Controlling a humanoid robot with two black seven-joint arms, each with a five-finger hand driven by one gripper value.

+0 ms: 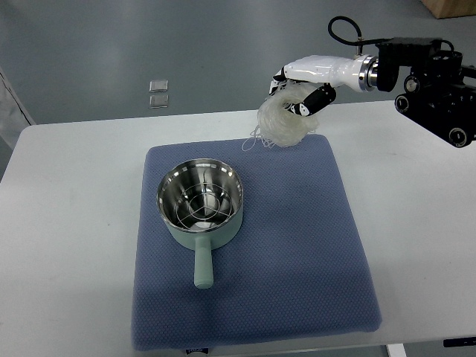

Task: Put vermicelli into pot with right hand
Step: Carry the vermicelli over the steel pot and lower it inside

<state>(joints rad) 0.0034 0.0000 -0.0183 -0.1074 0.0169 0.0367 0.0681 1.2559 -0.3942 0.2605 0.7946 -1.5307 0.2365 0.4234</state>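
The robot's right gripper should release the vermicelli, now hanging at the mat's far edge, on the wire rack inside the pale green pot (195, 198).
A pale green pot (199, 208) with a shiny steel inside and a short handle pointing toward me sits on the left half of a blue mat (297, 245). A translucent white bundle of vermicelli (281, 123) hangs at the mat's far edge, to the upper right of the pot. My right hand (303, 91), white with black fingertips, comes in from the right and is shut on the top of the bundle. Loose strands trail down to the left of it. The left arm does not show.
The mat lies on a white table (67, 223). Two small clear squares (158, 92) lie on the grey floor beyond the table's far edge. A cardboard box corner (450, 7) shows at top right.
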